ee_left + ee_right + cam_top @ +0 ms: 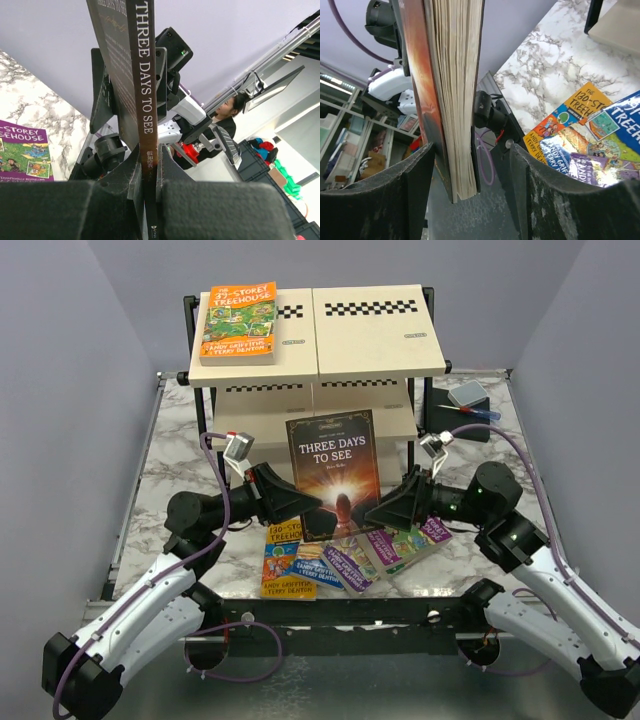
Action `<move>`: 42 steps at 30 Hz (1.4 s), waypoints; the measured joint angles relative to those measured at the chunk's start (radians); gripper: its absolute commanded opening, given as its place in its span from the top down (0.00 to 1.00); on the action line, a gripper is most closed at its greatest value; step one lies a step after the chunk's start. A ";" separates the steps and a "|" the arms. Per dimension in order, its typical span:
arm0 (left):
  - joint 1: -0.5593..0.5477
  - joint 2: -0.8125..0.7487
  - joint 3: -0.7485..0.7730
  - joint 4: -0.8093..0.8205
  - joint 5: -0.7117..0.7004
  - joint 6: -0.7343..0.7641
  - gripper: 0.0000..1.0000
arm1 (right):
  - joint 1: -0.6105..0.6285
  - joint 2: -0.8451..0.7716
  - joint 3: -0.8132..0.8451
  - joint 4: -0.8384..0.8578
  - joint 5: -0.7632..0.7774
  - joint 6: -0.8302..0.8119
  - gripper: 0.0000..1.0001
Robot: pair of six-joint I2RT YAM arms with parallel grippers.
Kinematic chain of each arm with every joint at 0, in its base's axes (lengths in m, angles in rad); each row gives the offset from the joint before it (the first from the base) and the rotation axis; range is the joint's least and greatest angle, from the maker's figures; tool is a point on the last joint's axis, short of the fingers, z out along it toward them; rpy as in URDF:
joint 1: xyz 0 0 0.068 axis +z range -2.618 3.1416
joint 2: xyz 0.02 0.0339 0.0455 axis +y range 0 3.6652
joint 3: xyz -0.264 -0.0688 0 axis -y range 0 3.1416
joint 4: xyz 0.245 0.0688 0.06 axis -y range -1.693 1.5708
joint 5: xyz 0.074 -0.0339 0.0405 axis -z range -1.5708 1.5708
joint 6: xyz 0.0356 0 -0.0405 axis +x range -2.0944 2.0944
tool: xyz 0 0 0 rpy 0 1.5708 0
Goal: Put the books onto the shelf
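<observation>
The page edge is loose between my right gripper's fingers, so I need to pinch the book's lower corner [465, 186] with my right gripper before my left gripper lets go of the spine.
A dark book, "Three Days to See" [333, 475], stands upright in the air in front of the shelf [370, 335]. My left gripper [300, 502] is shut on its spine edge; in the left wrist view the spine [144, 75] is pinched between both pads [149, 175]. My right gripper [385, 510] is open around the page edge [452, 75]. One finger [415, 175] lies against the cover and the other [540, 190] stands clear of it. An orange book [238, 322] lies on the shelf's top board. Several bright books [345, 560] lie fanned on the table below.
A small dark box with a grey top [467, 395] sits at the back right beside the shelf's black frame. The marble table [170, 440] ends at a raised rim on the left. Purple cables loop over both arms.
</observation>
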State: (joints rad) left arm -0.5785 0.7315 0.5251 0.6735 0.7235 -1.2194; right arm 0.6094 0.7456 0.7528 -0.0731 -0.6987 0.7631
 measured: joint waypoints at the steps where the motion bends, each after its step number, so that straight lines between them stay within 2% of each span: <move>1: 0.000 0.000 0.000 0.001 -0.003 0.000 1.00 | 0.001 -0.008 -0.008 0.010 -0.006 0.011 0.38; 15: 0.000 -0.002 0.000 -0.008 -0.047 0.022 1.00 | 0.036 -0.057 -0.035 0.110 -0.031 0.119 0.47; 26: -0.002 -0.011 0.055 -0.341 -0.131 0.190 1.00 | 0.061 -0.028 -0.005 0.046 0.010 0.114 0.60; 33: -0.005 -0.017 0.100 -0.483 -0.172 0.262 1.00 | 0.074 0.003 0.023 -0.049 0.079 0.081 0.68; 35: -0.005 -0.018 0.108 -0.508 -0.181 0.274 1.00 | 0.078 0.009 0.028 -0.070 0.100 0.073 0.73; 38: -0.006 -0.021 0.118 -0.549 -0.195 0.284 1.00 | 0.088 0.021 0.035 -0.106 0.133 0.061 0.84; 40: -0.006 -0.021 0.120 -0.561 -0.203 0.287 1.00 | 0.096 0.035 0.044 -0.133 0.159 0.049 0.88; 42: -0.006 -0.020 0.120 -0.575 -0.212 0.290 1.00 | 0.106 0.048 0.054 -0.153 0.181 0.044 0.98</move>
State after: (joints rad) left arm -0.5846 0.7113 0.6453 0.0986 0.5110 -0.9298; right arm 0.7155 0.7940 0.8066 -0.2260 -0.5175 0.8074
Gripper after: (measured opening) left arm 0.084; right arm 0.138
